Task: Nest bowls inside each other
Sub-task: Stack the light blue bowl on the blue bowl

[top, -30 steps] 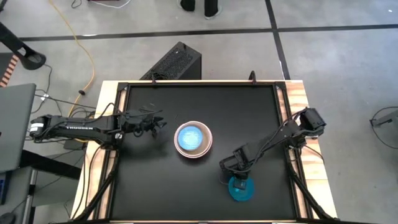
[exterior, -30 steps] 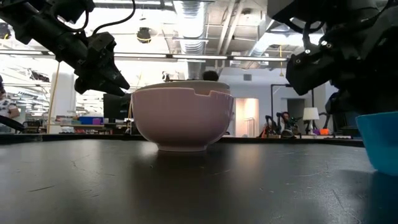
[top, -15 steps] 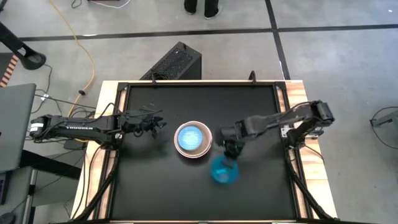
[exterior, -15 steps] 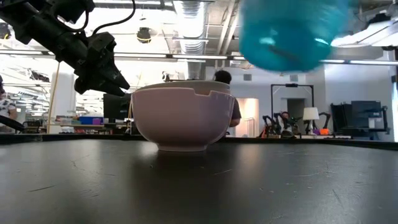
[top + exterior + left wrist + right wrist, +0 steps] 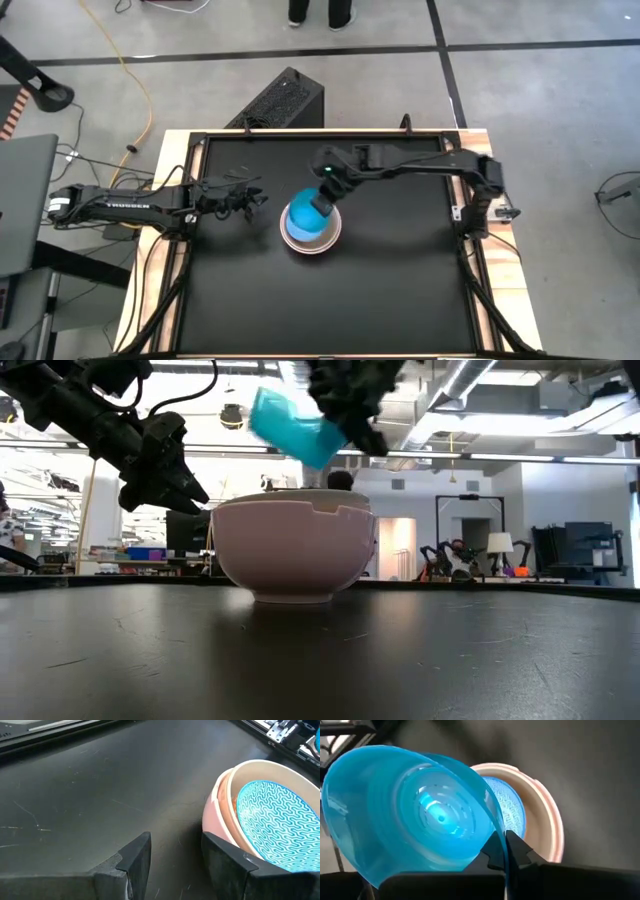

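Note:
The robot's right gripper will release the teal bowl, which hangs tilted above the stack, inside the blue-patterned bowl (image 5: 313,219) (image 5: 486,816) at the heart of the stack.
A nested stack of bowls (image 5: 311,238) stands on its base at the middle of the black table: a pale pink one (image 5: 293,550) outermost, a cream one (image 5: 260,767) in it, and a blue-patterned one (image 5: 275,815) innermost. A bright teal bowl (image 5: 303,213) hangs tilted above the stack, with my right gripper (image 5: 322,200) shut on it. My left gripper (image 5: 175,852) waits open just left of the stack, above the table, touching nothing. My right gripper pinches the teal bowl's wall at the rim (image 5: 496,832), one finger inside the bowl and one outside. The fingers slant down from the table's far right side. The bowl (image 5: 290,425) is lifted clear and tipped, right above the stack.
A raised black frame (image 5: 452,190) edges the table, with bare black surface on all sides of the stack. A black box (image 5: 280,100) stands on the floor behind the far edge. A person's feet (image 5: 320,12) show beyond it.
My right gripper has lifted the teal bowl off the table's near right part and carried it up, toward the far and left, to above the stack. The bowl has tipped from upright onto a slant on the way.

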Action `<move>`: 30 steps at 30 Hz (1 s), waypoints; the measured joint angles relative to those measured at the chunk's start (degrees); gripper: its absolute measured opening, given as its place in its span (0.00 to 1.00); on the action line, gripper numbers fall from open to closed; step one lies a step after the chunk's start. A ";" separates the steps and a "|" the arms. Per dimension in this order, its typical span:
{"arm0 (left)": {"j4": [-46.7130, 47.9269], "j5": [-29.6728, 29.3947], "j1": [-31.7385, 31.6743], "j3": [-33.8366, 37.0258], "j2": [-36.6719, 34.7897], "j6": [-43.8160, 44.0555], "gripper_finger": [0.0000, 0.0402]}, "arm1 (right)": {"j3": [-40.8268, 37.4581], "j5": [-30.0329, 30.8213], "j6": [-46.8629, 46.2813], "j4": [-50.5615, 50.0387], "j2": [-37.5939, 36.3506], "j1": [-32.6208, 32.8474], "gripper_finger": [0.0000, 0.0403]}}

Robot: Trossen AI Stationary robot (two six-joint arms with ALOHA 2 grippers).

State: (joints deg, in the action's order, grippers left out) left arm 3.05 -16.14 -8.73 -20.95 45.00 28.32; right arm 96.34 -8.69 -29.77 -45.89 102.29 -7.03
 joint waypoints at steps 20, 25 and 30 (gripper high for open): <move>0.53 0.00 0.00 -0.02 -0.01 2.44 0.41 | 11.49 2.72 2.85 -10.98 13.33 -0.20 0.00; 0.48 -0.22 0.02 -0.02 -0.01 2.42 0.41 | 11.47 2.86 2.83 -12.29 13.36 -0.20 0.00; 0.48 -0.26 0.02 -0.02 0.00 2.40 0.41 | 11.47 5.78 1.68 -14.56 13.36 0.31 0.00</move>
State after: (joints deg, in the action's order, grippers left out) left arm 3.53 -16.40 -8.71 -20.97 45.00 30.72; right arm 107.81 -2.91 -28.09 -60.45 115.66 -6.71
